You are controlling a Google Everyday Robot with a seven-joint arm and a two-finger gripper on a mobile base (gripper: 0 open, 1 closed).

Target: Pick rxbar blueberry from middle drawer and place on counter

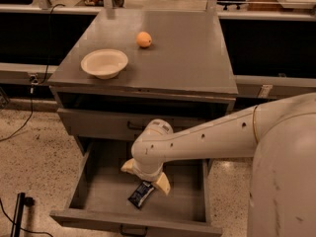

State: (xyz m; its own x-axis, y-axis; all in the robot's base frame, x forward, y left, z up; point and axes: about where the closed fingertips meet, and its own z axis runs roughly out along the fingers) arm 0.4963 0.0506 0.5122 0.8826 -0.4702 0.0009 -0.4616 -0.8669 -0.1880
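I should close my gripper on the back end (147, 187) of the rxbar blueberry, which is the end farther from the handle of the open middle drawer.
The rxbar blueberry (140, 194), a dark navy wrapper with pale lettering, lies flat on the floor of the open middle drawer (101, 181), near its front. My gripper (144, 176) hangs inside the drawer just above and behind the bar. Its cream fingers (162, 184) are spread apart, open and empty, with the bar's upper end between them. The counter (187, 63) is the grey cabinet top above.
A cream bowl (104, 63) and a round orange fruit (143, 39) sit on the counter's left and back. A shallower closed drawer front (98, 122) with a black handle is above the open drawer. My white arm (222, 137) crosses from the right. Speckled floor lies around the cabinet.
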